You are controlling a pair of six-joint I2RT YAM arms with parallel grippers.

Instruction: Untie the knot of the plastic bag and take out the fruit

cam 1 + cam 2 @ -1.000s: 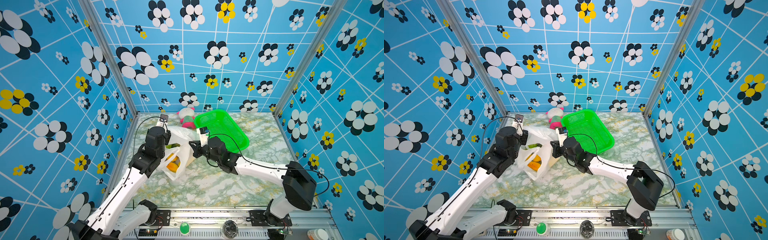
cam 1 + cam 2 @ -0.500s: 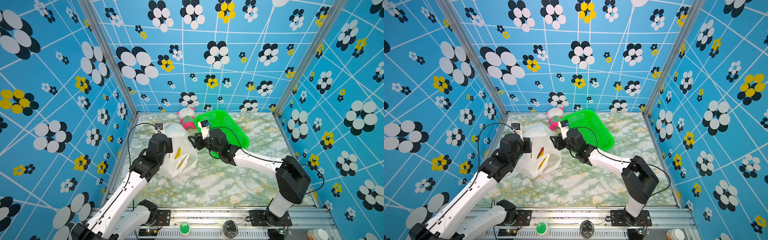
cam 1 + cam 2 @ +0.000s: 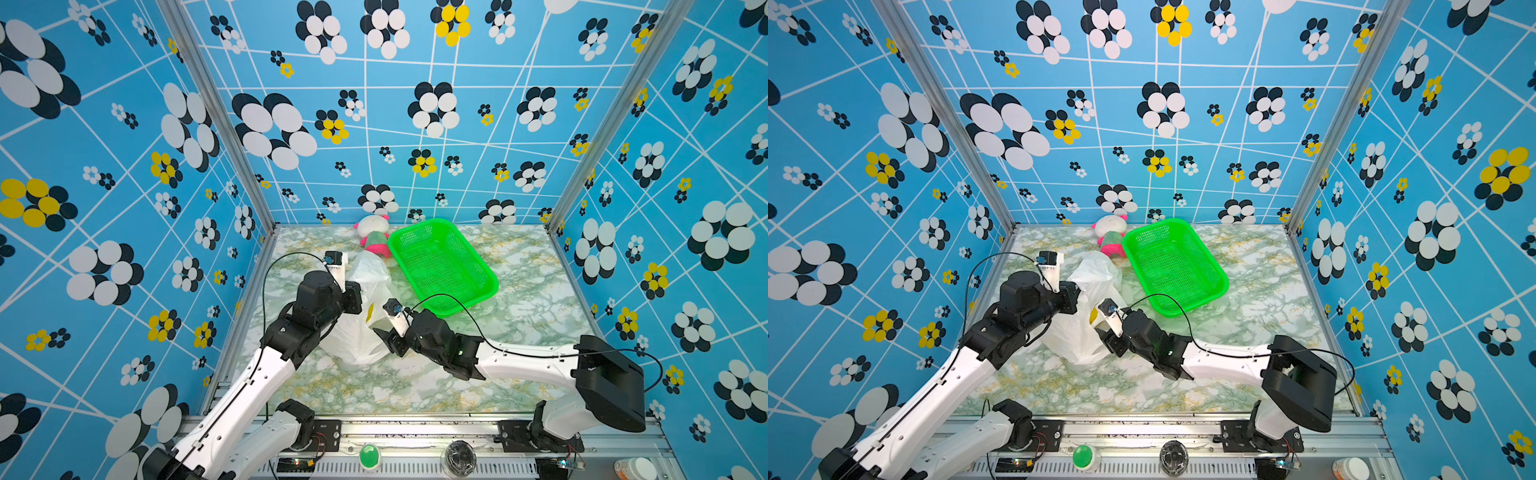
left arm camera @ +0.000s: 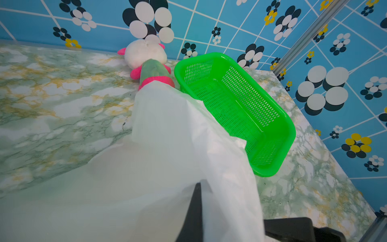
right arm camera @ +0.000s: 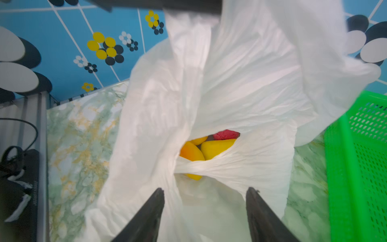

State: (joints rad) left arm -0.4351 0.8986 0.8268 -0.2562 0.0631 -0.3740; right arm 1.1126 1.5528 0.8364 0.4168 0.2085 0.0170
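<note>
Next, my right gripper takes the bag's edge (image 5: 287,147) beside the basket and pulls it aside first, because a tight piece of the plastic bag crosses the fruit.
The plastic bag (image 3: 353,336) (image 3: 1075,336) stands crumpled on the marble tabletop left of centre. My left gripper (image 3: 360,296) (image 4: 200,186) is shut on a fold of its upper part and holds that up. My right gripper (image 3: 384,338) (image 5: 205,189) is open, its fingers either side of loose film at the bag's near right side. In the right wrist view the bag's mouth gapes and shows fruit (image 5: 213,146), yellow, orange and red, under a taut bunched strip. In both top views a yellow fruit (image 3: 1093,316) peeks out. The knot is hidden in the folds.
An empty green mesh basket (image 3: 440,266) (image 4: 230,100) lies just right of the bag, behind my right wrist. A white, pink and green plush doll (image 3: 372,235) (image 4: 146,54) rests against the back wall. Patterned walls enclose the table on three sides.
My right gripper has opened, let go of the bag's top and dropped toward the front, to the bag's lower right side. The left gripper stays shut on the bag, which has sagged.
</note>
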